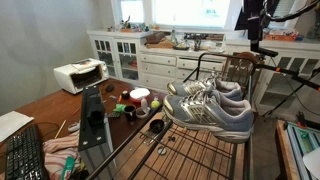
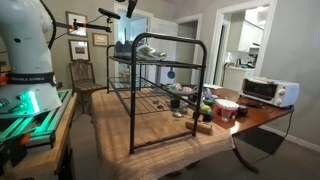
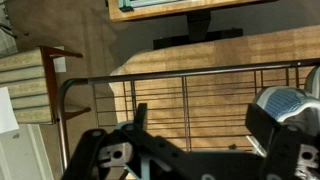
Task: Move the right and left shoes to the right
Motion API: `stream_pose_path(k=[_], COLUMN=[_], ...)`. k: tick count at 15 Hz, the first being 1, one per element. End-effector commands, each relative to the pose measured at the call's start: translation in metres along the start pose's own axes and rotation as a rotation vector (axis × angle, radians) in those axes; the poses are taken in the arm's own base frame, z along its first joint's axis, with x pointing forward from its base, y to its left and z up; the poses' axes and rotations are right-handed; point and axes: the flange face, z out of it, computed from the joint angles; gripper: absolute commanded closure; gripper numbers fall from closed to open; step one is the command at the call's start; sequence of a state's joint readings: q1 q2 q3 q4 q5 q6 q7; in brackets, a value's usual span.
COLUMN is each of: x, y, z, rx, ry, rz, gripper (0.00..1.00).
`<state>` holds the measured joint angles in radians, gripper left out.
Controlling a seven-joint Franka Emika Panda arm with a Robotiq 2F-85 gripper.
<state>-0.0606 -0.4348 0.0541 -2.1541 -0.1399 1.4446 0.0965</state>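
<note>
The robot's gripper needs to next go to the farther shoe on the wire rack and close on the tongue of that shoe [image 1: 211, 80], just above its laces.
The two grey-and-silver sneakers lie side by side on the top shelf of a black wire rack [image 1: 190, 150]. In an exterior view the nearer shoe [image 1: 208, 116] is in front of the farther shoe [image 1: 216, 90]. The pair also shows in an exterior view [image 2: 148, 50]. In the wrist view one shoe's heel [image 3: 285, 100] and part of the other's show at the right edge. My gripper [image 3: 200, 125] is open and empty, high above the rack's wire shelf and left of those heels. It hangs well above the shoes in both exterior views [image 1: 255, 28] [image 2: 130, 8].
A white toaster oven [image 1: 80, 75] [image 2: 268, 90] stands on the wooden table [image 1: 45, 110], with a keyboard [image 1: 25, 155], cups and small clutter [image 1: 135, 100]. A wooden chair [image 2: 85, 75] and white cabinets [image 1: 150, 60] stand behind. The robot base [image 2: 25, 60] is beside the rack.
</note>
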Motion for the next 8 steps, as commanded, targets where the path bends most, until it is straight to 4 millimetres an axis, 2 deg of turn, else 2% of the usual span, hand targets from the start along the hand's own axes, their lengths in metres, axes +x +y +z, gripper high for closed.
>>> stream_pose_path(k=[1, 6, 8], x=[0.000, 0.000, 0.002], y=[0.000, 0.000, -0.010], z=[-0.001, -0.001, -0.001], rx=[0.000, 0.000, -0.007], ry=[-0.001, -0.001, 0.034], rz=[0.000, 0.000, -0.026], gripper=[0.00, 0.00, 0.00])
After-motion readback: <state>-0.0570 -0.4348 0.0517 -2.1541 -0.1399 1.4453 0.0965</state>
